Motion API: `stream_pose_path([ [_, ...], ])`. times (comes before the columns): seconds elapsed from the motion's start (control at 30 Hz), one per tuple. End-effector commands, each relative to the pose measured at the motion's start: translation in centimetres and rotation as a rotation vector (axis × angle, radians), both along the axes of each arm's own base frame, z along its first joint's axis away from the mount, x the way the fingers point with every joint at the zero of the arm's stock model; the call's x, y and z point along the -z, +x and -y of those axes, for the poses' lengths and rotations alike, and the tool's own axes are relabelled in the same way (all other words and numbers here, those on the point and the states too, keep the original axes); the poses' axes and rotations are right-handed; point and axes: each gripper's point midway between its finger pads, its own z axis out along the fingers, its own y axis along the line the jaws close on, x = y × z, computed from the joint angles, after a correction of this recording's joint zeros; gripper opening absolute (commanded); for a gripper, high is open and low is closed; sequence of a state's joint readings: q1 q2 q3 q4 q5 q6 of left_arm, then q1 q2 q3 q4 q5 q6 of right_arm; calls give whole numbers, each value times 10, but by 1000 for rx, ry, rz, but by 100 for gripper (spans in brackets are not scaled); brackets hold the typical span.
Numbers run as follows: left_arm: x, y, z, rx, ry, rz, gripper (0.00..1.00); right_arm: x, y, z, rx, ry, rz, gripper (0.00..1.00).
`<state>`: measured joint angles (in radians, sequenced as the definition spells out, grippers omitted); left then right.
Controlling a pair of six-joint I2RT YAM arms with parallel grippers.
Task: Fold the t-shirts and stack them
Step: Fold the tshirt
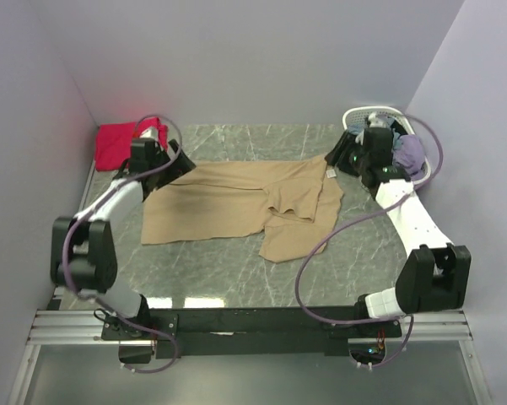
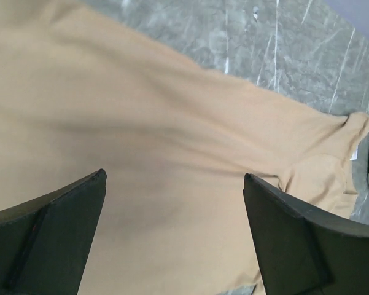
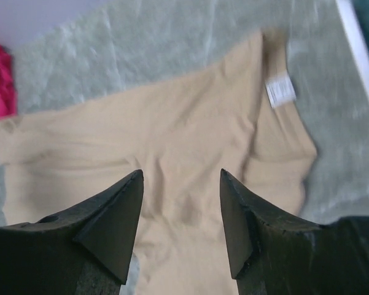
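The near sleeve's basket-side edge [image 1: 315,252] on the tan t-shirt is the next spot for my right gripper to go to and close on, between the sleeve's seam and hem.
A tan t-shirt [image 1: 236,202] lies spread across the middle of the marble table, partly folded, its right part doubled over with a white neck label [image 3: 280,91] showing. A red-pink t-shirt [image 1: 116,142] lies neatly folded in the back left corner. My left gripper [image 1: 184,165] hovers over the tan shirt's [image 2: 172,123] left end, open wide with nothing between its fingers [image 2: 61,227]. Over the tan cloth's [image 3: 172,135] right end my right gripper [image 1: 339,157] is open and holds nothing.
A white lattice basket [image 1: 402,118] with purple and dark clothes stands at the back right, just behind the right arm. Grey walls close in the table on the left, back and right. A metal rail runs along the near edge.
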<state>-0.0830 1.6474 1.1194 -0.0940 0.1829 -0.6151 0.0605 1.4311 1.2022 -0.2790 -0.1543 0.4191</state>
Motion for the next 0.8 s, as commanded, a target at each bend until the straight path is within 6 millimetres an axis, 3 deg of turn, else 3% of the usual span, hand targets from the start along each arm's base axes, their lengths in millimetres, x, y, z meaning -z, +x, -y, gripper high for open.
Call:
stream_pose_path([
  [0.0,16,-60,-35,-178,50,-43,99,74,-67,4,30,26,-245,59],
  [0.03,19,-71,-43,-224,68,-46,99,93,-86,3,31,37,-293,59],
  [0.07,22,-82,-49,-249,75,-44,99,88,-97,2,24,46,-269,59],
  [0.13,24,-111,-58,-303,78,-26,99,106,-121,3,36,54,-311,59],
  [0.2,25,-131,-64,-348,65,-15,99,107,-136,-2,24,92,-314,59],
  [0.33,35,-151,-78,-432,80,-29,99,128,-166,-9,19,144,-395,57],
  [0.53,60,-161,-93,-494,127,-95,99,152,-192,-12,35,178,-452,57],
  [0.7,86,-158,-97,-481,128,-191,99,165,-201,-13,53,184,-481,57],
  [0.77,87,-153,-97,-483,122,-202,100,171,-203,-16,52,183,-493,57],
])
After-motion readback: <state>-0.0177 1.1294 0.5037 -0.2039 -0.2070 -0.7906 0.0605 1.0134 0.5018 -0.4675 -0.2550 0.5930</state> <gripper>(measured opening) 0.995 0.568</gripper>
